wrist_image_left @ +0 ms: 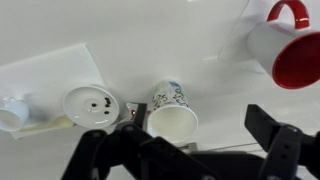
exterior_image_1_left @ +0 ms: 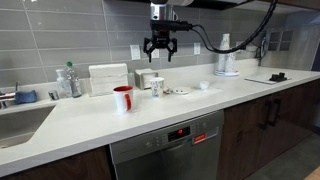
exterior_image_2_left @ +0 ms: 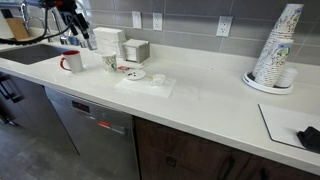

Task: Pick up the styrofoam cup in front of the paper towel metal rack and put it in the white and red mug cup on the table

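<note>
The robot's gripper needs to next go down to the styrofoam cup's rim [exterior_image_1_left: 153,80] [wrist_image_left: 196,124] and close there, on the side facing the red mug.
The styrofoam cup [exterior_image_1_left: 157,87], white with greenish printing, stands upright on the counter next to a small plate. It also shows in an exterior view [exterior_image_2_left: 110,62] and in the wrist view [wrist_image_left: 172,110]. The white mug with a red interior [exterior_image_1_left: 122,98] stands apart from it on the counter, and shows in an exterior view [exterior_image_2_left: 72,62] and in the wrist view [wrist_image_left: 290,55]. My gripper [exterior_image_1_left: 160,46] is open and empty, hanging well above the foam cup; it shows near the top edge in an exterior view [exterior_image_2_left: 78,25]. In the wrist view its fingers [wrist_image_left: 195,132] straddle the cup's mouth from above.
A small white plate with crumbs [wrist_image_left: 92,107] lies on a napkin beside the cup. A white box [exterior_image_1_left: 108,78] and a smaller box [exterior_image_2_left: 136,50] stand at the wall. A tall stack of printed cups [exterior_image_2_left: 275,50] stands far along the counter. A sink [exterior_image_1_left: 20,122] is at one end.
</note>
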